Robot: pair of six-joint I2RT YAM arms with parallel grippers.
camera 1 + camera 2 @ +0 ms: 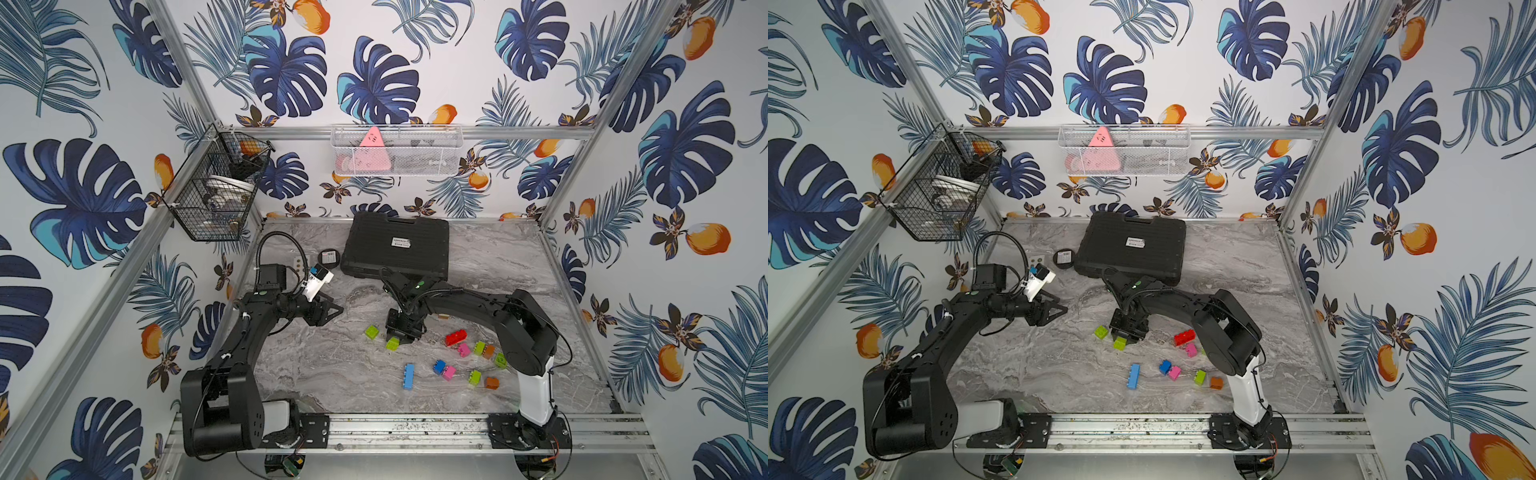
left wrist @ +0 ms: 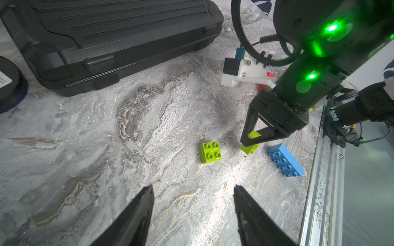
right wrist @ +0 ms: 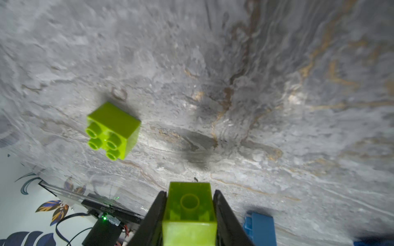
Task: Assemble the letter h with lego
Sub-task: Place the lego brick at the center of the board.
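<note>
The held lime brick's hollow bottom faces my right gripper's wrist; I should set it down, then retake it studs up for the other lime brick (image 1: 372,331).
My right gripper (image 3: 189,192) is shut on a lime green lego brick (image 3: 189,213), its hollow underside facing the wrist camera, held just above the marble table. Both top views show that gripper (image 1: 397,338) (image 1: 1126,336) pointing down at mid-table. A second lime brick (image 1: 372,332) (image 2: 210,152) (image 3: 113,130) lies studs up just to its left. My left gripper (image 2: 194,188) (image 1: 334,311) hovers open and holds nothing, further left. More lego lies scattered to the right: a long blue brick (image 1: 409,376) (image 2: 285,159), a red one (image 1: 456,337), pink (image 1: 449,372), orange (image 1: 492,382) and lime (image 1: 474,377).
A black plastic case (image 1: 397,245) lies at the back of the table, with a round black disc (image 1: 329,257) to its left. A metal rail (image 1: 415,432) runs along the front edge. A black wire basket (image 1: 216,187) hangs on the left wall.
</note>
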